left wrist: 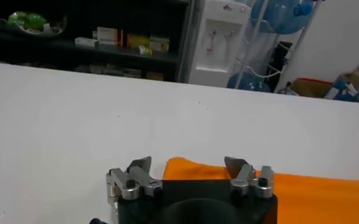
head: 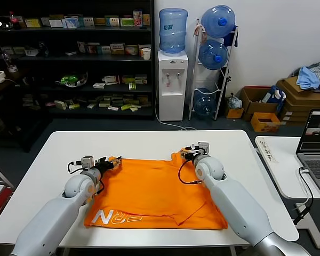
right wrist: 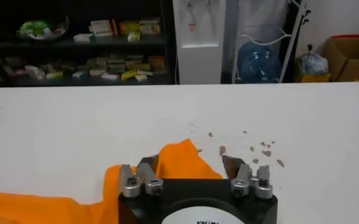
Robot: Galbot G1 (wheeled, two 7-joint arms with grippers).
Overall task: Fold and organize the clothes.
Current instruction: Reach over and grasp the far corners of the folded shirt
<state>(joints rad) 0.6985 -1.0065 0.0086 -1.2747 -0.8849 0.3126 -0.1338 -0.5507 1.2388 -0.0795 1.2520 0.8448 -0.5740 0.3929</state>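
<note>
The T-shirt's far left corner point(left wrist: 175, 162) already lies between the open fingers of my left gripper, so next I close that gripper and pinch the corner before folding.
The orange T-shirt point(head: 154, 189) lies on the white table point(head: 149, 141), partly folded, with white lettering point(head: 104, 216) at its near left corner. My left gripper point(head: 110, 161) is at the shirt's far left corner. In the left wrist view the left gripper point(left wrist: 188, 164) is open, with an orange edge point(left wrist: 194, 170) between its jaws. My right gripper point(head: 188, 153) is at the far right corner. In the right wrist view the right gripper point(right wrist: 188, 163) is open, and a pointed orange corner point(right wrist: 179, 159) lies between its jaws.
A side table with a laptop point(head: 316, 144) stands to the right. A water dispenser point(head: 172, 80), bottle rack, shelves, and cardboard boxes with a blue-grey cloth heap point(head: 312, 76) are behind. Brown specks point(right wrist: 252, 146) mark the table past the right gripper.
</note>
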